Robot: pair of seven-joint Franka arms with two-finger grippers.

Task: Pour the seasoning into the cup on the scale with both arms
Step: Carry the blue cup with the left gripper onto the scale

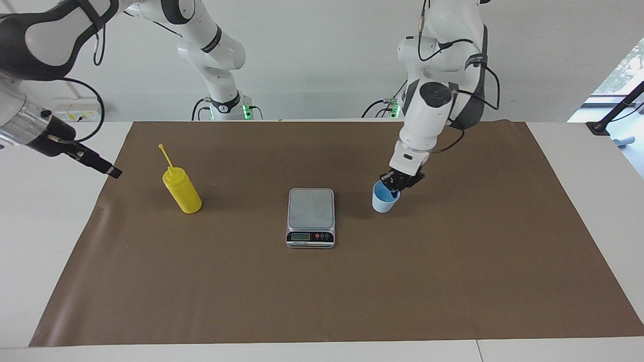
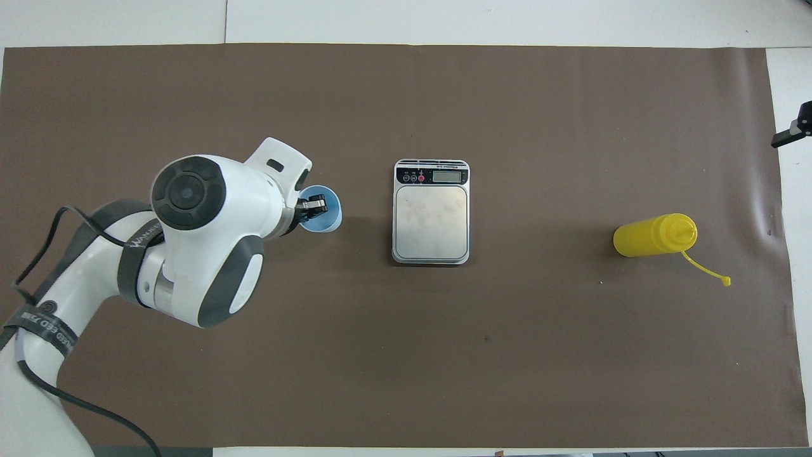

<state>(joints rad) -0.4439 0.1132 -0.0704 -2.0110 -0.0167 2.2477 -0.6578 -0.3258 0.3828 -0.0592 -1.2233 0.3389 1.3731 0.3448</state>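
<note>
The robot's left gripper needs to release the light blue cup on the scale's bare platform (image 2: 433, 211), near the scale's display.
The light blue cup (image 1: 385, 201) hangs low over the mat beside the scale, toward the left arm's end; it also shows in the overhead view (image 2: 328, 219). My left gripper (image 1: 395, 184) is shut on the cup's rim, one finger inside it. The silver-grey scale (image 1: 311, 207) sits at the mat's middle with a bare platform. The yellow seasoning bottle (image 1: 183, 193) stands upright toward the right arm's end, its nozzle stick (image 1: 166, 157) tilted. My right gripper (image 1: 113, 172) is over the mat's edge, apart from the bottle.
A brown mat (image 1: 453, 276) covers most of the white table (image 1: 593, 166). A black stand (image 1: 611, 118) sits off the mat at the left arm's end.
</note>
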